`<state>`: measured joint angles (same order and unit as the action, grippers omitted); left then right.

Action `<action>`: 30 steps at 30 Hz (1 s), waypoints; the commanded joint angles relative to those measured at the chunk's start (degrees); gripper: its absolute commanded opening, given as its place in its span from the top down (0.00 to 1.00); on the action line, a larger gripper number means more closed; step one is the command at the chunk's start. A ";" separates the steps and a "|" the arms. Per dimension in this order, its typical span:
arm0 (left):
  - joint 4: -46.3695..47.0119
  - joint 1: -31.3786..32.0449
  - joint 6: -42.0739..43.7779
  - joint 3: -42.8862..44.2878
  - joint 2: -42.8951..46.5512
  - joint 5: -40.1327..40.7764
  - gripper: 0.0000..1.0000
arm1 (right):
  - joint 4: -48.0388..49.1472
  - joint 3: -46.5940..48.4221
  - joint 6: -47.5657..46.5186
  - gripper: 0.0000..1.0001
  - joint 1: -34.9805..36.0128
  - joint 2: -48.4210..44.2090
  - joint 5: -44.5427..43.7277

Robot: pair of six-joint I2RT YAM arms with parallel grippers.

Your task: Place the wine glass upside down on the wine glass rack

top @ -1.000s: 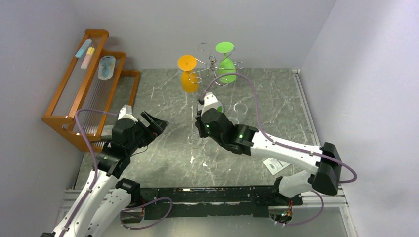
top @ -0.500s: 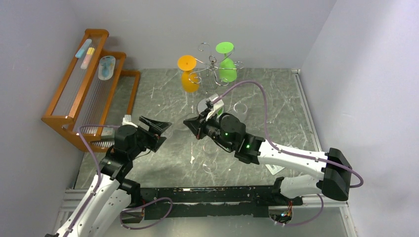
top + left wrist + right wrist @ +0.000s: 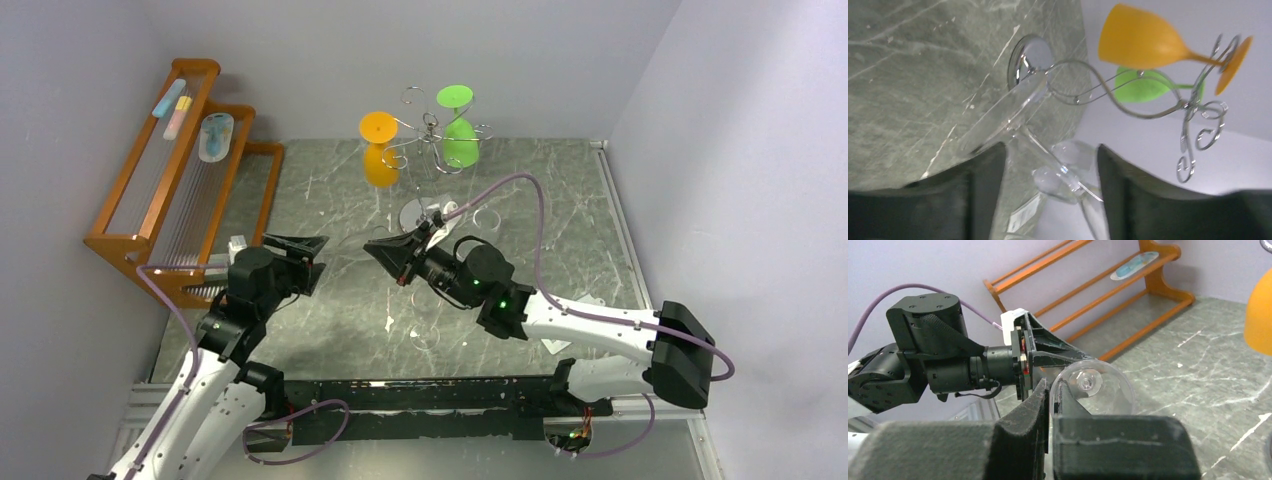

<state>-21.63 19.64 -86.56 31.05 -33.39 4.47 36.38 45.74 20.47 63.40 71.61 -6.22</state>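
Note:
The wine glass's stem sits at a slant between the left gripper's fingers, so the left gripper should back away, line up with the stem and grip it beside the foot (image 3: pixel 1024 133).
My right gripper (image 3: pixel 372 250) (image 3: pixel 1052 387) is shut on the rim of a clear wine glass (image 3: pixel 1098 390) and holds it level above the table, pointing left at my left gripper (image 3: pixel 322 255). The left gripper (image 3: pixel 1052 150) is open. In the left wrist view a clear stem (image 3: pixel 1048 160) crosses the gap between its fingers, and I cannot tell whether they touch it. The chrome wire wine glass rack (image 3: pixel 430 135) (image 3: pixel 1128 100) stands at the back on a round shiny base (image 3: pixel 1030 52). An orange glass (image 3: pixel 380 150) and a green glass (image 3: pixel 460 130) hang on it upside down.
A brown wooden stepped rack (image 3: pixel 180 170) (image 3: pixel 1108 295) with pale blue items stands along the left wall. Clear glasses (image 3: pixel 487 218) stand on the marble table behind the right arm and near its front (image 3: pixel 425 335). Walls close in the left, back and right sides.
My right gripper swung up from pointing down at the table to pointing left, carrying the clear glass toward the left gripper. The left gripper levelled out and turned to face it.

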 commanded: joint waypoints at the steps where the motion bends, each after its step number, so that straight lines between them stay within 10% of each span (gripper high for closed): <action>1: -4.43 -0.39 -2.74 3.49 0.54 8.69 0.37 | 8.58 -1.74 -0.27 1.00 0.23 -2.23 1.55; 7: -3.67 -0.39 -2.57 4.11 0.74 12.87 0.67 | 14.38 -5.19 1.73 1.00 0.18 -3.82 2.36; 30: -16.43 -0.36 -3.36 14.29 -3.01 17.20 0.41 | 19.31 -4.10 -2.07 1.00 0.18 -0.35 -3.76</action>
<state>-32.84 19.66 -90.13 44.40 -36.82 19.11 48.90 39.29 20.71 63.46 70.41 -5.28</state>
